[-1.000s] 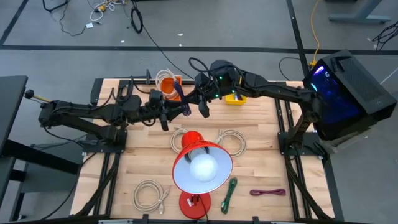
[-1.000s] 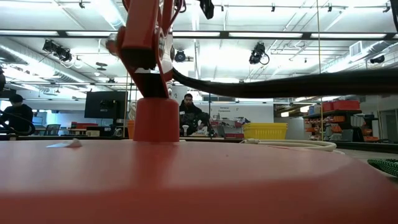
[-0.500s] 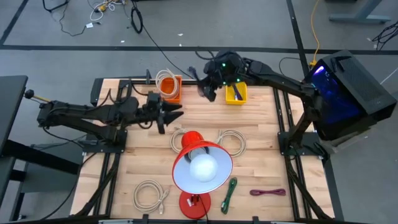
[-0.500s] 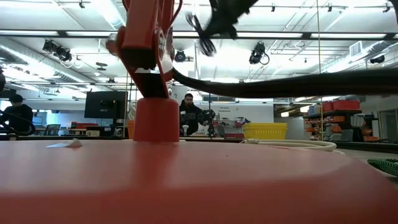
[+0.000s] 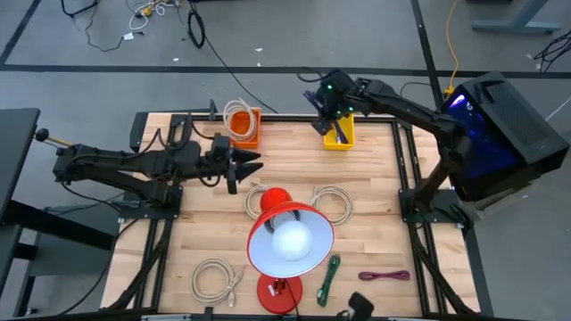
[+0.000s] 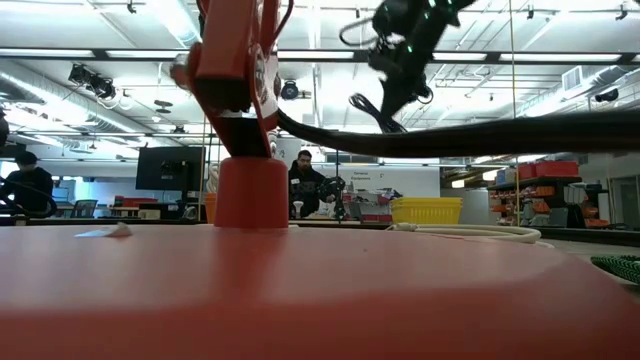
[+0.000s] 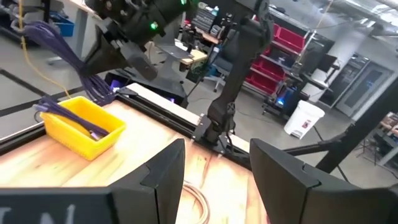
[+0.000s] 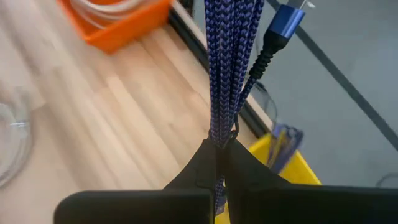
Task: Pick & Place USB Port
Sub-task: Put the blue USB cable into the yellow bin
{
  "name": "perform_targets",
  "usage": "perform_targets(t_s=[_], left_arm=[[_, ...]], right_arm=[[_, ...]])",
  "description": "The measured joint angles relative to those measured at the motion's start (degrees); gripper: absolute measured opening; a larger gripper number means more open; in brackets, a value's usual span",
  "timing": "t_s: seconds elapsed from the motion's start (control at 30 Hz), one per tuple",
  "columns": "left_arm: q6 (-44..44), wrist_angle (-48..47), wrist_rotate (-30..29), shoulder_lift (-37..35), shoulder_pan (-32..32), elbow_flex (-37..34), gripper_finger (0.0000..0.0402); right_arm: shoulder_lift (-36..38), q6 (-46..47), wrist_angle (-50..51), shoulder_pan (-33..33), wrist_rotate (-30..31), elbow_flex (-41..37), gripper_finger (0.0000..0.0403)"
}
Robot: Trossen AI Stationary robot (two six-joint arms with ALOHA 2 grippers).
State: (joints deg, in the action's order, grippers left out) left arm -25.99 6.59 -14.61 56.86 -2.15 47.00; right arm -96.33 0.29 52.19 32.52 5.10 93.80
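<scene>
The robot's right gripper needs to release the blue-purple USB cable inside the yellow bin's far corner [image 5: 332,123] [image 8: 270,154], on the side of the orange bin. The cable now hangs above the yellow bin.
My right gripper [image 5: 324,121] hangs above the yellow bin [image 5: 338,135] at the table's far edge, shut on a bundled blue-purple braided USB cable [image 8: 225,68]. The cable's blue plug [image 8: 286,18] sticks out past the bundle. In the low view the right gripper [image 6: 388,88] is high up, with the cable [image 6: 366,106] trailing below it. The yellow bin [image 7: 81,127] holds another purple cable. My left gripper [image 5: 247,162] is open above the table's middle-left, its fingers [image 7: 165,181] around nothing. My right gripper pinches the bundle of several cable strands [image 8: 217,138] between its two fingers, which lie across the strands. The cable is lifted clear of the table and bin. Its free loops and plug reach out beyond the fingertips.
A red desk lamp [image 5: 287,239] stands at the table's near middle and fills the low view's foreground. An orange bin [image 5: 243,123] with a white cable sits left of the yellow bin. White cable coils [image 5: 331,201] [image 5: 217,279], a green cable [image 5: 328,277] and a purple cable [image 5: 384,275] lie on the table.
My right gripper has carried the cable from beside the left gripper toward the table's far right, ending above the yellow bin. The cable has gone with it, lifted clear. My left arm has stayed near the table's middle-left.
</scene>
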Motion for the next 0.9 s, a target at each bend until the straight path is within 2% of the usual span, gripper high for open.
perform_targets(t_s=[0.2, 0.4, 0.73, 0.9], left_arm=[[-0.41, -1.29, 0.02, 0.02, 0.0, 0.0, 0.0186], [-0.36, -1.29, -0.9, 0.02, 0.02, -0.01, 0.0186], [-0.36, -1.28, -2.28, 0.02, 0.11, -0.02, 0.0186], [-0.38, -1.27, -2.28, 0.07, 0.07, -0.02, 0.0186]], right_arm=[[5.59, 2.35, -10.35, 5.95, -5.45, -13.76, 0.0004], [9.75, 2.43, -12.24, 10.95, -5.7, -23.0, 0.0004], [11.17, 5.5, -22.78, 12.49, -7.54, -32.66, 0.0004], [11.17, 5.29, -22.89, 13.16, -6.66, -34.41, 0.0004]])
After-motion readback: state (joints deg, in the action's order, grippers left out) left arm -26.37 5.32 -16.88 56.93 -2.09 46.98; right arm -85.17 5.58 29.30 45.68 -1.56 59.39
